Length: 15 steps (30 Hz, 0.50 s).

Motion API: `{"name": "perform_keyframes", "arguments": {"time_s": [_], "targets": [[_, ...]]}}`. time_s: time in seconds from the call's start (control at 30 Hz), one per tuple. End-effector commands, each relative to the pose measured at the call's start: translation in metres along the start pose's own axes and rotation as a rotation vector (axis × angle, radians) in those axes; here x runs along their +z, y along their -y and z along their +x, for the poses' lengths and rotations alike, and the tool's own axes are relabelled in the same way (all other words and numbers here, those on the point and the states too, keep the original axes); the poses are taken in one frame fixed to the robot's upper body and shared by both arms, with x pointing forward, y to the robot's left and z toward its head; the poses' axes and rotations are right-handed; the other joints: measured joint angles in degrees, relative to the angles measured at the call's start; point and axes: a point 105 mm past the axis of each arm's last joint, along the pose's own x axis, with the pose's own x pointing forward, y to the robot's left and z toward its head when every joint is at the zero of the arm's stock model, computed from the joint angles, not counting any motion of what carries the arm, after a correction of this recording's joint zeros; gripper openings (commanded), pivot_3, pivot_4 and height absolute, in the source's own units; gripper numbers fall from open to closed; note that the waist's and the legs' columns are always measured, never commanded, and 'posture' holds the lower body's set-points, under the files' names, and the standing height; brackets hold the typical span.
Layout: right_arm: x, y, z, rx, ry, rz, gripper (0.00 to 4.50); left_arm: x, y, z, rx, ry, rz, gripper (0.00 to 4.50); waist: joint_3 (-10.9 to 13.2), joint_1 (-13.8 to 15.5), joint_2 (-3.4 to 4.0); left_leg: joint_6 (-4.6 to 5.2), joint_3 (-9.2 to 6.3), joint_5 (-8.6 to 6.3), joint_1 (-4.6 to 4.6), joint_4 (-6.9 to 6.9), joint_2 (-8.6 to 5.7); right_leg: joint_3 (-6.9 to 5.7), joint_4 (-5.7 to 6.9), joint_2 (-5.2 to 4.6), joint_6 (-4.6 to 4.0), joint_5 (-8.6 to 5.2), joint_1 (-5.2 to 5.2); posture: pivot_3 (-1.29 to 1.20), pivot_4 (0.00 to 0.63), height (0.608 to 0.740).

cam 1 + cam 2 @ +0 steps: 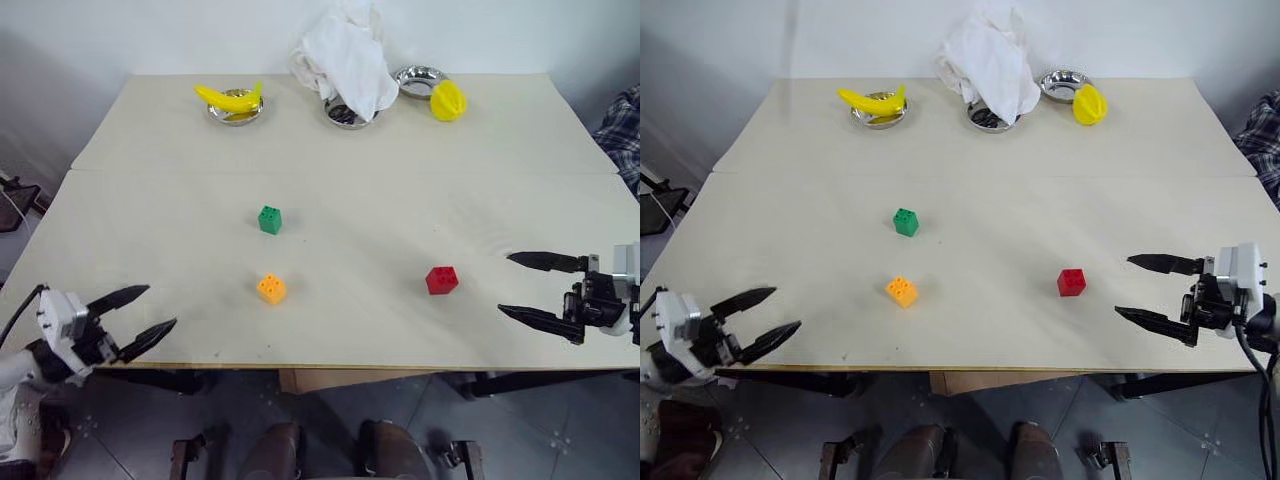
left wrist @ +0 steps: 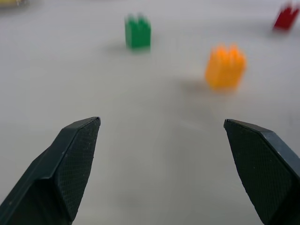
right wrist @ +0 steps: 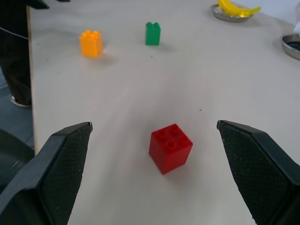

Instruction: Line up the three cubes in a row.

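Note:
Next, my left gripper goes to the green cube behind the orange cube and closes on the green cube's opposite sides (image 1: 270, 222) (image 2: 138, 34).
Three studded cubes stand apart on the pale table (image 1: 330, 160). The green cube (image 1: 270, 219) sits near the middle, the orange cube (image 1: 271, 289) just in front of it, and the red cube (image 1: 441, 280) off to the right, level with the orange one. My left gripper (image 1: 148, 313) hovers open at the table's front left corner, well left of the orange cube (image 2: 225, 66). At the front right edge my right gripper (image 1: 513, 285) is open and empty, pointing toward the red cube (image 3: 170, 147) a short way from it.
Along the far edge stand three metal dishes: one holds a yellow banana (image 1: 231, 99), a white cloth (image 1: 347, 55) drapes over the middle one, and a yellow fruit toy (image 1: 447, 101) leans on the right one (image 1: 417, 78). A plaid fabric (image 1: 622, 135) shows past the right side.

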Motion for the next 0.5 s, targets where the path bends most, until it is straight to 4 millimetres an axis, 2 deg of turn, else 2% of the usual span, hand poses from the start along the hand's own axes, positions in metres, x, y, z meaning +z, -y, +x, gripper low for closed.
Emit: {"name": "perform_keyframes", "arguments": {"time_s": [0.03, 0.2, 0.37, 0.5], "targets": [[0.008, 0.002, 0.001, -0.022, 0.019, -0.039, 4.47, 0.019, 0.000, 0.032, 0.033, -0.015, -0.022, 4.50, 0.00, 0.03, -0.01, 0.00, 0.00, 0.00, 0.00, 0.00, 0.00, 0.00, 0.02, 0.01, 0.00, 0.00, 0.00, 0.00, 0.150, 0.740], [0.004, 0.000, 0.003, -0.016, 0.006, -0.022, 4.47, 0.034, -0.005, 0.085, 0.056, -0.072, -0.056, 4.50, 0.00, -0.04, -0.02, 0.01, 0.04, 0.01, 0.01, 0.02, -0.03, 0.05, 0.44, 0.07, 0.00, 0.00, -0.07, 0.00, 0.150, 0.740], [0.009, -0.003, 0.009, 0.022, 0.004, -0.004, 4.47, 0.044, -0.019, 0.162, 0.129, -0.167, -0.120, 4.50, 0.03, 0.32, -0.11, 0.04, 0.07, 0.03, -0.04, 0.18, -0.12, 0.05, 0.60, 0.22, 0.03, 0.01, -0.12, 0.00, 0.150, 0.740], [0.014, -0.005, 0.013, 0.031, 0.011, -0.003, 4.47, 0.042, -0.026, 0.195, 0.185, -0.250, -0.119, 4.50, 0.08, -0.12, -0.24, 0.06, 0.09, 0.03, -0.11, 0.25, -0.23, 0.07, 0.73, 0.31, 0.07, 0.03, -0.22, 0.00, 0.150, 0.740]]}}
